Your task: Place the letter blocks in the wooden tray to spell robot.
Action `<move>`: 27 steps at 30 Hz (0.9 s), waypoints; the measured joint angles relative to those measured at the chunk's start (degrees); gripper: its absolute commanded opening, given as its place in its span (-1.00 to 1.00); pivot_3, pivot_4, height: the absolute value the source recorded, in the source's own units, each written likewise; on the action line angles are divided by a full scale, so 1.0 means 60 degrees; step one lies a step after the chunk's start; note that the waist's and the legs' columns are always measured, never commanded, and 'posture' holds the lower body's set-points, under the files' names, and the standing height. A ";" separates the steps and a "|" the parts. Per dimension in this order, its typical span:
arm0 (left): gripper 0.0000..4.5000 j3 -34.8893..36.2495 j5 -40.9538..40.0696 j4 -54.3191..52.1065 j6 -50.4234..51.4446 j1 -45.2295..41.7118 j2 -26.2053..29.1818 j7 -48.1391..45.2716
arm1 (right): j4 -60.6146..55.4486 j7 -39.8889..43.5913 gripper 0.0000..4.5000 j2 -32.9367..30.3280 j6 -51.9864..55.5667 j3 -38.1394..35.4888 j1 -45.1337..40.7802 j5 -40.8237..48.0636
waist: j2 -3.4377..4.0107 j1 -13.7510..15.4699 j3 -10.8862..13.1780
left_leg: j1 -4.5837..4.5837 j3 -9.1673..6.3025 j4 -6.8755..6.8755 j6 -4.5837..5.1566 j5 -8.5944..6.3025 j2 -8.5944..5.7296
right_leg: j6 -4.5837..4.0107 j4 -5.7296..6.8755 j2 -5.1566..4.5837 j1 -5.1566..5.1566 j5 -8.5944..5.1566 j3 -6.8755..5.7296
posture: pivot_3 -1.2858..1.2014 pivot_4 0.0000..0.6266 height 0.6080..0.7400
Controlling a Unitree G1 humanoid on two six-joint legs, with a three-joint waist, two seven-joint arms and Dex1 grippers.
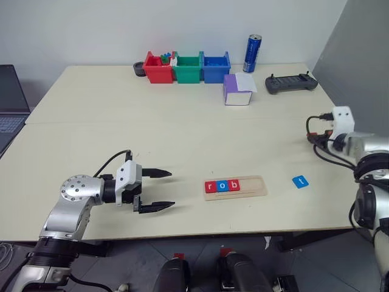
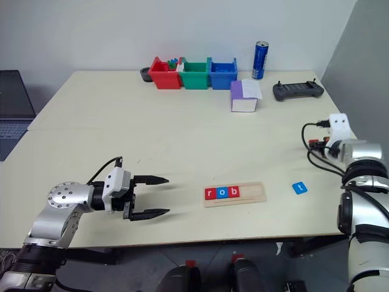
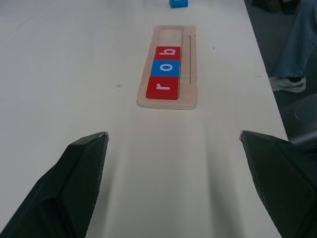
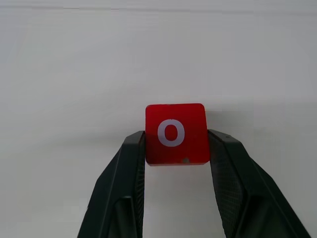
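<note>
The robot's right gripper pinches the red "o" block across the letter's sides, so it should set the block down and take it by its top and bottom edges (image 4: 175,106).
The wooden tray (image 1: 254,188) lies near the table's front edge. Its left part holds a red "r" block (image 1: 211,187), a blue "o" block (image 1: 222,186) and a red "b" block (image 1: 234,185). The tray's right part is bare. A blue "t" block (image 1: 300,181) lies flat on the table, to the right of the tray. My left gripper (image 1: 172,189) hovers open to the left of the tray, pointing at it, with nothing between its fingers. In the right wrist view my right gripper (image 4: 177,138) is shut on a red "o" block (image 4: 176,130), held above the table.
Red (image 1: 158,70), green (image 1: 188,70) and blue (image 1: 216,67) bins stand at the back. A blue can (image 1: 252,53), a purple and white box (image 1: 238,91) and a black controller (image 1: 291,83) are there too. A laptop (image 1: 9,103) sits far left. A person's leg (image 3: 297,44) is beside the table.
</note>
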 measured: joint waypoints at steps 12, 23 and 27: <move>1.00 -0.0464 0.0085 0.0990 -0.0266 -0.1130 -0.0432 -0.0568 | -0.9076 0.0857 -0.35 -0.1065 0.4908 -0.1893 0.6373 0.2328 | 0.0019 0.0102 -0.0008 | 0.0004 -0.0003 0.0013 0.0004 0.0000 0.0003 | 0.0032 -0.0005 0.0001 0.0001 0.0015 -0.0010 | 0.03 -0.52 1.00; 1.00 -0.0561 0.0234 0.1471 -0.0460 -0.1384 -0.0510 -0.0793 | -0.8883 0.0183 0.10 -0.0776 0.4900 -0.1958 0.6504 0.2587 | 0.0015 0.0059 -0.0008 | -0.0013 -0.0007 0.0012 0.0004 0.0000 -0.0004 | 0.0031 -0.0019 0.0002 0.0000 0.0014 -0.0010 | 0.03 -0.52 1.00; 1.00 -0.0561 0.0233 0.1471 -0.0469 -0.1381 -0.0510 -0.0821 | -0.8828 0.0059 0.71 -0.0847 0.5059 -0.1808 0.6271 0.2632 | 0.0015 0.0032 -0.0008 | -0.0009 -0.0009 0.0010 0.0004 0.0000 -0.0002 | 0.0031 -0.0016 0.0003 -0.0001 0.0014 -0.0010 | 0.03 -0.52 1.00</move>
